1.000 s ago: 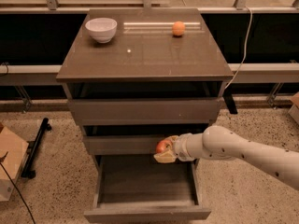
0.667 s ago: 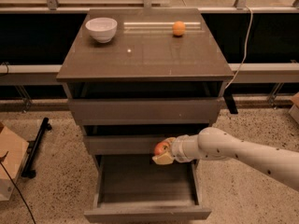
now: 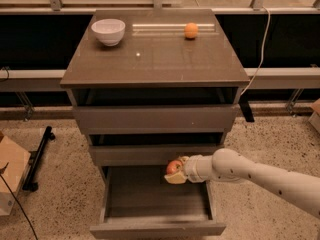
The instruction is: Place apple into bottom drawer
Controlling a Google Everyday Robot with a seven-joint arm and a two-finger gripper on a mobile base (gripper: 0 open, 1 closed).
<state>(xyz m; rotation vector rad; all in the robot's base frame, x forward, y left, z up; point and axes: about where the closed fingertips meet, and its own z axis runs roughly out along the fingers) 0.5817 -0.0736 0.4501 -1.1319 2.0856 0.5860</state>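
Observation:
Next, I release the red apple on the bottom drawer's bare inside [image 3: 175, 199], slightly toward the white arm's side.
The bottom drawer [image 3: 120, 219] is pulled out wide open at the foot of the grey-brown cabinet, and its inside looks bare. My gripper [image 3: 176, 172] comes in from the right on a white arm and is shut on the red apple [image 3: 173, 166]. It holds the apple over the drawer's back right part, just below the front of the middle drawer [image 3: 150, 154]. The apple is partly hidden by the fingers.
A white bowl [image 3: 108, 31] and a small orange fruit [image 3: 191, 30] sit on the cabinet top [image 3: 155, 59]. A cardboard box [image 3: 10, 176] and a black stand [image 3: 37, 159] are on the floor at the left. A cable hangs at the right.
The gripper with the apple has shifted slightly left and a little down, over the open drawer.

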